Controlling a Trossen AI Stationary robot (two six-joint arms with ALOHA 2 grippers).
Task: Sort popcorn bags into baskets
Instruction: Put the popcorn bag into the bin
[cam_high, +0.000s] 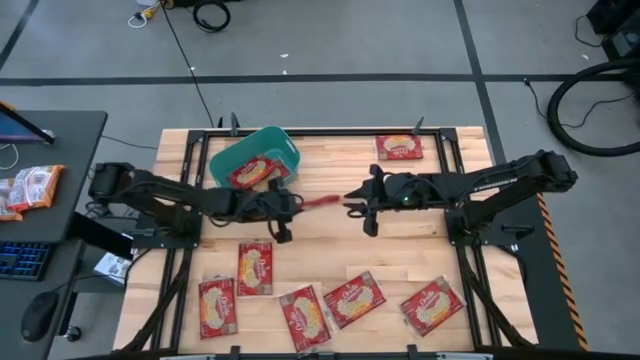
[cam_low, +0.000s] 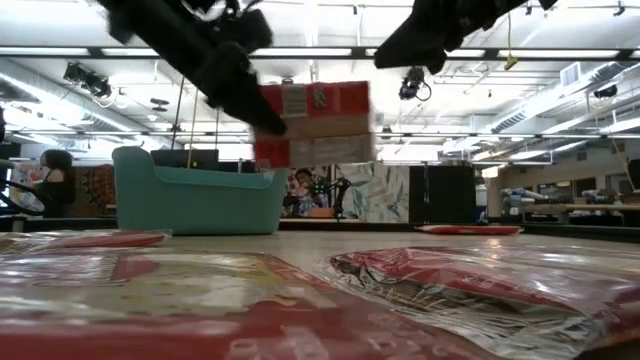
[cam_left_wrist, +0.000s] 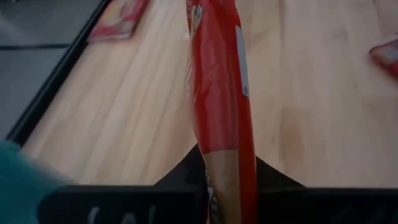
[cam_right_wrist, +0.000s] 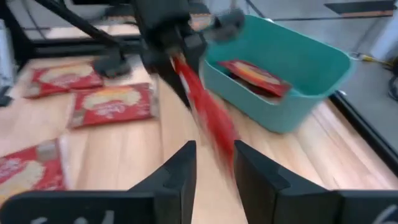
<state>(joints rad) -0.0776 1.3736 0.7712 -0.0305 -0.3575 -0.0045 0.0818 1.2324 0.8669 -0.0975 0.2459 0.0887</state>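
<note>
The red popcorn bag, now held over the table's middle, will be let go by my left gripper on top of the packet inside the teal basket (cam_high: 262, 168).
My left gripper (cam_high: 290, 205) is shut on a red popcorn bag (cam_high: 318, 201) held in the air over the middle of the table, just right of the teal basket (cam_high: 222, 158). Two packets (cam_high: 250, 172) lie inside the basket. My right gripper (cam_high: 350, 203) is open and faces the left one. In the right wrist view its fingers (cam_right_wrist: 181, 167) stand on either side of the bag's free end (cam_right_wrist: 221, 138); I cannot tell whether they touch it. Several more packets lie flat along the table's near edge (cam_high: 305, 318), and one (cam_high: 400, 148) near the far edge. My left gripper pinches the popcorn bag between its two fingers at the bag's left end (cam_left_wrist: 222, 163). It comes level from the table's left. The bag (cam_low: 315, 125) stands on edge, lifted clear of the table, and sticks out toward my right gripper.
The basket (cam_low: 195, 195) stands at the table's far left. A black frame rail (cam_high: 440, 135) runs round the table top. Bare wood (cam_high: 330, 250) lies under both grippers. A desk with snack packets (cam_high: 30, 185) stands left of the table.
</note>
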